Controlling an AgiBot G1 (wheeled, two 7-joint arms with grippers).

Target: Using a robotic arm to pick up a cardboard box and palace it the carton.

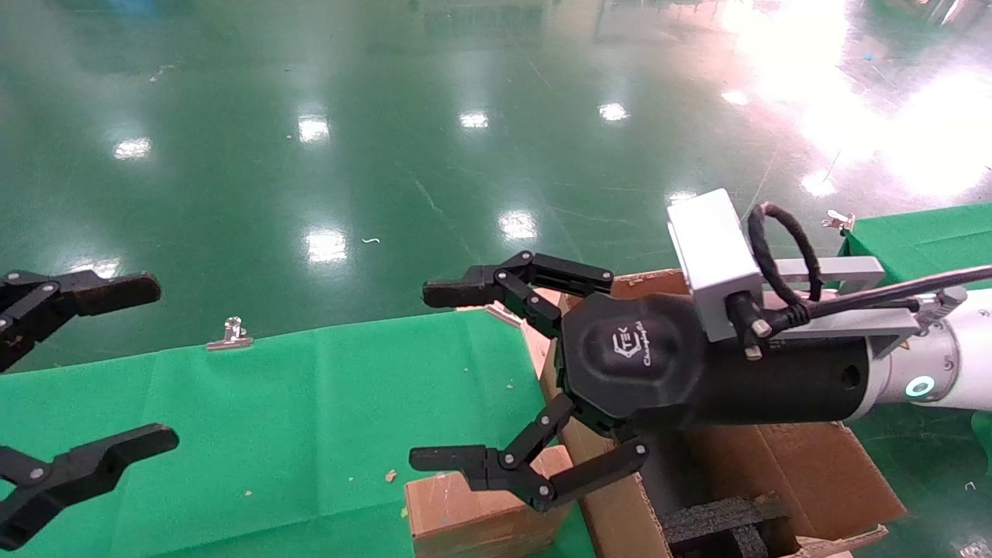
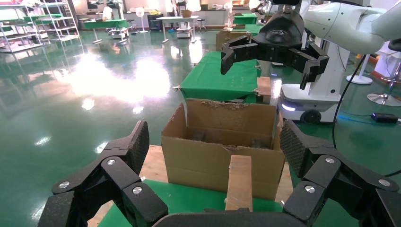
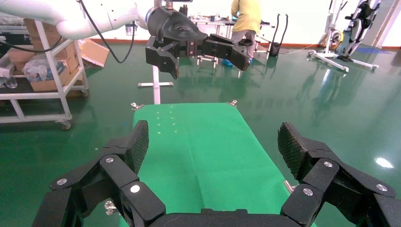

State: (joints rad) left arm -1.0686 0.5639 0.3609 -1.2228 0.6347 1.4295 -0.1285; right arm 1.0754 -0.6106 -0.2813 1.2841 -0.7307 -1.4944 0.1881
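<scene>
Next, I close my right gripper on the cardboard box's long sides [image 1: 507, 522], on the half beside the carton.
The small brown cardboard box [image 1: 474, 513] lies on the green table at its near edge, right beside the carton [image 1: 806, 469]. The left wrist view shows the cardboard box [image 2: 240, 182] end-on in front of the carton [image 2: 213, 153], whose flaps are torn. The robotic arm [image 1: 930, 372] reaches in from the right. Its right gripper [image 1: 422, 376] hangs open above the cardboard box and the carton's far end, holding nothing. My left gripper [image 1: 163, 364] is open and empty at the far left, above the table. Each wrist view shows its own gripper, the left gripper [image 2: 213, 146] and the right gripper [image 3: 213, 149], wide open.
The green cloth table [image 1: 294, 418] spreads between the two grippers, with a metal clip [image 1: 230, 335] on its far edge. Black foam inserts [image 1: 721, 519] sit inside the carton. A second green table [image 1: 930, 236] stands at the right. Glossy green floor [image 1: 434, 139] lies beyond.
</scene>
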